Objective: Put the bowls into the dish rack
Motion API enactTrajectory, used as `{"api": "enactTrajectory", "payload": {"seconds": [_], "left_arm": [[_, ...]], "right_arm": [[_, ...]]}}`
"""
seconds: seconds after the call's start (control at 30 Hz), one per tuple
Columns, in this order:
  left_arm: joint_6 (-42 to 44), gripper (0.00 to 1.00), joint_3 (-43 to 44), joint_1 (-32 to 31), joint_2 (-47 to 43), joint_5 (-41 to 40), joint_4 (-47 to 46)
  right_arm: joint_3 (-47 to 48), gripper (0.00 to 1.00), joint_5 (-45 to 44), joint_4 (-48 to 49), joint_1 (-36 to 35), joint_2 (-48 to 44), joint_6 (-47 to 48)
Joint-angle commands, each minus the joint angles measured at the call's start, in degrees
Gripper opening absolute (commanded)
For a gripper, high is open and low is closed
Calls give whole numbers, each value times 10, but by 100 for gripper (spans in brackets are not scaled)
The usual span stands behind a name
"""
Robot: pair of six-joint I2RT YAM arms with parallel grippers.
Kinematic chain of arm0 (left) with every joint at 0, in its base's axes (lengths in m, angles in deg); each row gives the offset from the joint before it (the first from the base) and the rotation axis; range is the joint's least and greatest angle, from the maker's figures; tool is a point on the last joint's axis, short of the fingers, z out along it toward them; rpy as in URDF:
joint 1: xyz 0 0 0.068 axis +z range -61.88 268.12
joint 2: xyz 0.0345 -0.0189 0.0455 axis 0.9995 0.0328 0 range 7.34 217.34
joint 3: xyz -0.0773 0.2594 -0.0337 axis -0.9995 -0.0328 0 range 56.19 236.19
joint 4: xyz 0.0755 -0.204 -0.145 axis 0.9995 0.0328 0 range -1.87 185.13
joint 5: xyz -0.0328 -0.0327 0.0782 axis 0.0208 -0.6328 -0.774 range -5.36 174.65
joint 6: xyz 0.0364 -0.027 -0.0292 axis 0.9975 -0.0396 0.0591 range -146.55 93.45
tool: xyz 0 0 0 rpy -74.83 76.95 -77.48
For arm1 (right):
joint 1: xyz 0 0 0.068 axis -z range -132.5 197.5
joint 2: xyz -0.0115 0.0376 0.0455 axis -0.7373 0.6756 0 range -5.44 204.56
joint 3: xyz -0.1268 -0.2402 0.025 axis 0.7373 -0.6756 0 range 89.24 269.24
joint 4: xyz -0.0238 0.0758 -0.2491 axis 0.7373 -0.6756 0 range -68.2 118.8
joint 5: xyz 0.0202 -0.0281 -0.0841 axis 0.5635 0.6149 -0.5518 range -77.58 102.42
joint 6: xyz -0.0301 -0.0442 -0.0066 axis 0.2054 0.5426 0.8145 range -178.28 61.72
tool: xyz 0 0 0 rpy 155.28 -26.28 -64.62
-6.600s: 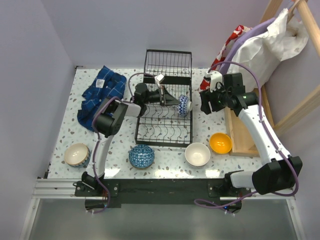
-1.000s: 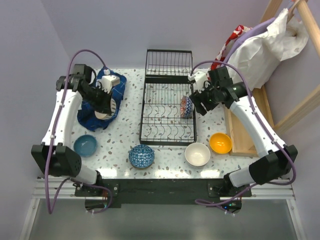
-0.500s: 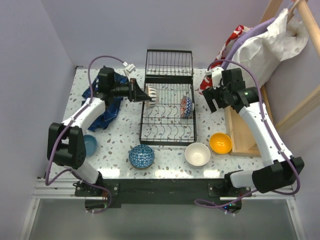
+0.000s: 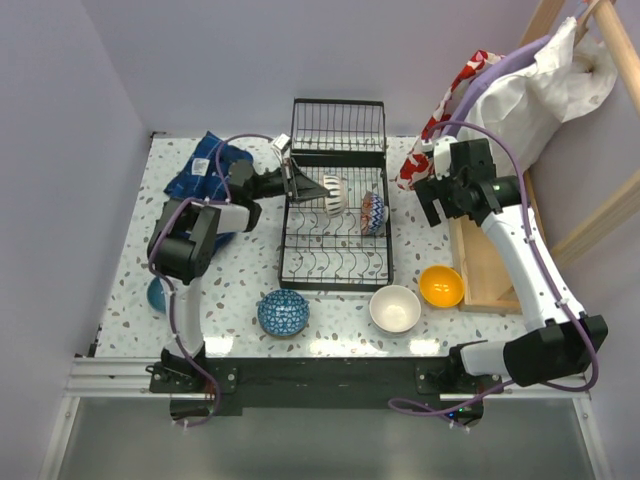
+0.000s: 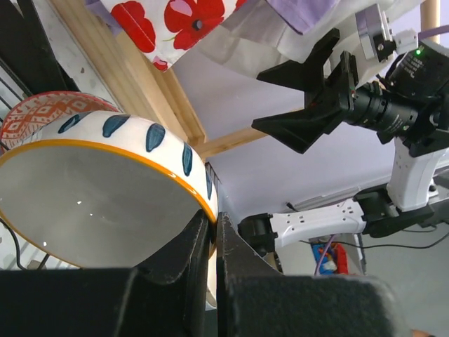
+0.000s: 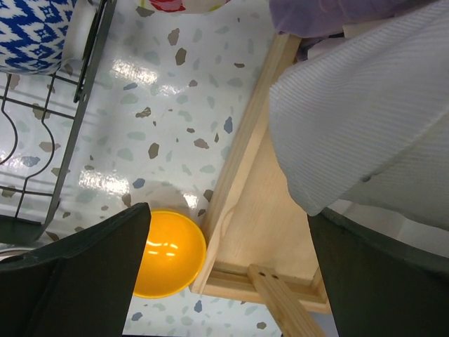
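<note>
I should use my left gripper to set the white bowl with blue drops down in the rack (image 4: 361, 214) against the red and blue patterned bowl.
My left gripper (image 4: 316, 189) is shut on the rim of a white bowl with blue drops and an orange rim (image 4: 334, 194) (image 5: 98, 189). It holds the bowl on edge over the middle of the black wire dish rack (image 4: 300, 262). A red and blue patterned bowl (image 4: 371, 212) (image 5: 43, 110) stands on edge in the rack just right of it. My right gripper (image 4: 432, 206) (image 6: 224, 281) hangs open and empty right of the rack, above an orange bowl (image 4: 441, 285) (image 6: 168, 254). A white bowl (image 4: 395, 308), a blue patterned bowl (image 4: 283, 312) and a teal bowl (image 4: 157, 295) sit on the table.
A wooden tray (image 4: 478, 285) (image 6: 270, 203) lies along the right edge next to the orange bowl, with a white bag (image 4: 530, 100) and a red-flowered cloth (image 4: 462, 88) above it. A blue checked cloth (image 4: 203, 172) lies at the back left. The rack's upright end panel (image 4: 338, 124) stands at the back.
My left arm has swung right from the blue cloth, carrying the white bowl over the rack. My right gripper has opened wide and drawn back from the patterned bowl.
</note>
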Motion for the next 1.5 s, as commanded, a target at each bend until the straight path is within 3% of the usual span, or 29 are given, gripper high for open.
{"api": "enactTrajectory", "payload": {"seconds": [0.0, 0.83, 1.2, 1.37, 1.47], "left_arm": [[-60, 0, 53, -17, 14, -9, -190], [-76, 0, 148, -91, 177, 8, -240], [-88, 0, 156, -90, 231, 0, -246], [-62, 0, 140, -87, 218, -9, -230], [-33, 5, 128, -83, 196, -10, -196]], "right_arm": [[18, 99, -11, -2, 7, 2, 1], [18, 98, 8, -15, 12, 25, 12], [16, 99, 17, -19, 11, 29, 13], [18, 98, 22, -18, 11, 34, 13], [18, 98, 28, -17, 12, 34, 13]]}}
